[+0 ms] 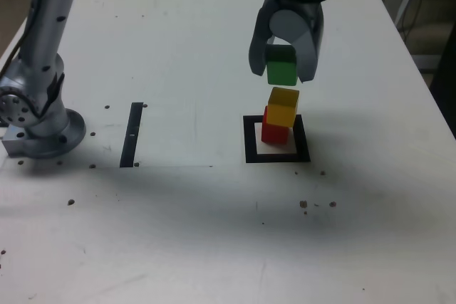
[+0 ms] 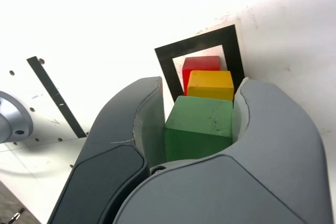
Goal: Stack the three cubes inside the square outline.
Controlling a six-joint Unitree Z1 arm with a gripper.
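My gripper is going to release the green cube on top of the yellow cube point(image 1: 283, 94) point(image 2: 210, 80).
A red cube point(image 1: 273, 130) rests inside the square outline point(image 1: 276, 154), a thick black border with a pale centre. On top of it sits a yellow cube point(image 1: 283, 105), turned slightly. Just above the yellow cube hangs a green cube point(image 1: 281, 67), with my gripper point(image 1: 282, 69) shut on it and a small gap below it. The wrist view shows the green cube point(image 2: 199, 125) between the two grey fingers, with the yellow cube point(image 2: 210, 84), the red cube point(image 2: 200, 64) and the square outline point(image 2: 169, 66) beyond it.
A thin straight black strip point(image 1: 132, 134) lies on the white table point(image 1: 178, 40) at the exterior view's left. The arm's silver base point(image 1: 39, 122) stands at the far left edge. Small dark specks dot the table.
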